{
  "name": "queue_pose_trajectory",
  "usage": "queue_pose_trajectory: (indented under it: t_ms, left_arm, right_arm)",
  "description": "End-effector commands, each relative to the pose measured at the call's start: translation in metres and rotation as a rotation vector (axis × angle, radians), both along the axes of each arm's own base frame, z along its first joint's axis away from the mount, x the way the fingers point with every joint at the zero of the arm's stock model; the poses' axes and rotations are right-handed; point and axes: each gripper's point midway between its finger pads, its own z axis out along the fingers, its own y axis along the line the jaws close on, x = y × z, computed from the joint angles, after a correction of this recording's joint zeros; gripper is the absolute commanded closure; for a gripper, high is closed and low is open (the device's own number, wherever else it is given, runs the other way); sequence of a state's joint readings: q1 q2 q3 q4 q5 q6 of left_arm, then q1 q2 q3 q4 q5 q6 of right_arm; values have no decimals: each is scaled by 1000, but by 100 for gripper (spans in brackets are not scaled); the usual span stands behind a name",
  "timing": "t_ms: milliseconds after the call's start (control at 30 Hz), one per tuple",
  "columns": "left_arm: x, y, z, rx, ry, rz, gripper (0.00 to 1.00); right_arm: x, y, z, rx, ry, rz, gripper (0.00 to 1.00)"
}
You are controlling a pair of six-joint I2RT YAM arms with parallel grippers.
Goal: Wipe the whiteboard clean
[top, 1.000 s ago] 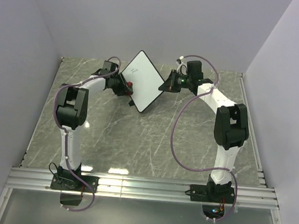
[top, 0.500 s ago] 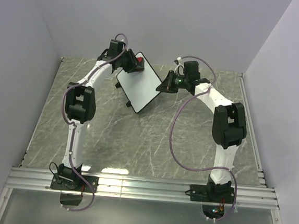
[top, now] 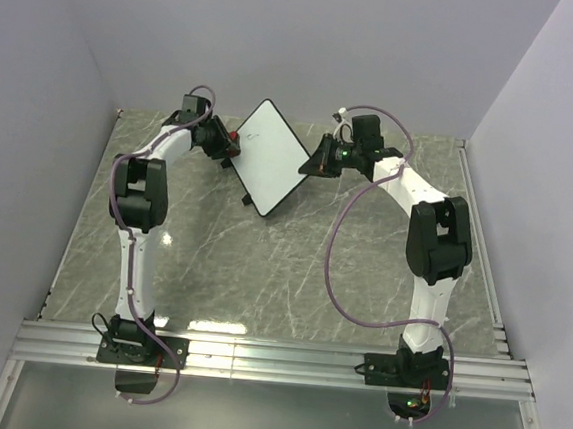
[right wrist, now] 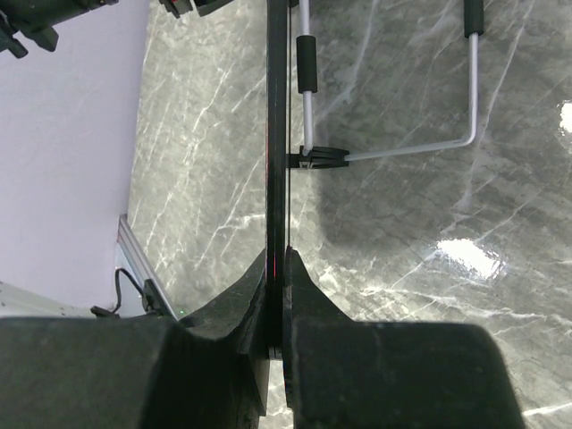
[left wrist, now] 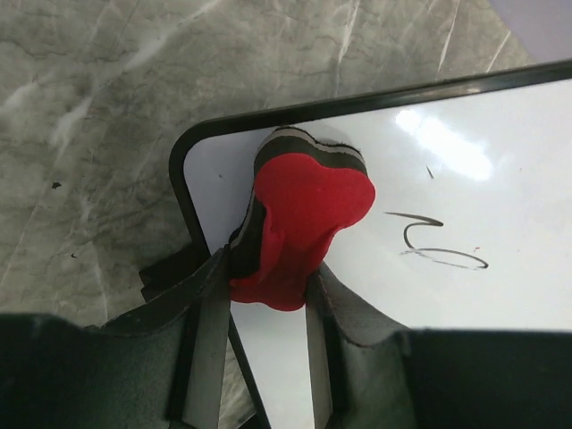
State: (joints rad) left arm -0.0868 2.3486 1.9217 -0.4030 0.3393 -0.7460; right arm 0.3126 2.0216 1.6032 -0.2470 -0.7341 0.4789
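Note:
Once the black mark still on the whiteboard is wiped off, my left gripper will release the red eraser on the marble table [top: 180,217] behind the small bright glare spot.
The whiteboard [top: 268,156] is a white board with a thin black frame, held tilted above the table at the back middle. My right gripper [top: 316,163] is shut on its right edge; the right wrist view shows the board edge-on [right wrist: 278,134] between the jaws. My left gripper [top: 235,142] is shut on a red eraser [left wrist: 299,223] with a dark felt pad, pressed against the board's left corner. In the left wrist view the board face [left wrist: 465,223] still bears a dark scribble [left wrist: 438,246] to the right of the eraser.
The marble table [top: 281,274] lies under the board. The board's wire stand [right wrist: 393,150] with black sleeves sticks out behind it in the right wrist view. Purple walls close the back and sides. An aluminium rail [top: 274,359] runs along the near edge.
My left gripper with the eraser moved from the board's lower left side up to its top edge, then back down left to the left corner. The right gripper kept holding the board.

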Motion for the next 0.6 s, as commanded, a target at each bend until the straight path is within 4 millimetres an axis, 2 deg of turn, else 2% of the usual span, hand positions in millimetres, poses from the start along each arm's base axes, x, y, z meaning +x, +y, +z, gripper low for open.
queue_pose_trajectory:
  t_ms: [0,100,133,167,200,333,400,567]
  left_arm:
    - [-41,-23,-46,57,122,-121,100]
    - [-33,-48,-17,7,41,-218,100]
    - [-25,-62,1,9,-19,-271,100]
    - [-22,-71,10,11,-46,-304,100]
    - [-10,-81,30,17,-107,-332,100]
    - [-11,-118,51,-7,-158,-442,100]
    - [-15,-128,51,-61,-154,-471,100]
    - [-23,-131,36,-58,-119,-504,100]
  right_arm:
    - [-15,21,16,45,-35,106,100]
    - [-16,23,15,45,-31,117,100]
    - [-15,22,15,37,-34,118,100]
    - [-14,25,16,28,-42,125,100]
    - [-18,25,13,6,-37,141,100]
    - [-24,29,9,-45,-38,178,100]
    - [-26,28,9,-54,-39,185,100]
    - [-32,26,6,-62,-32,189,100]
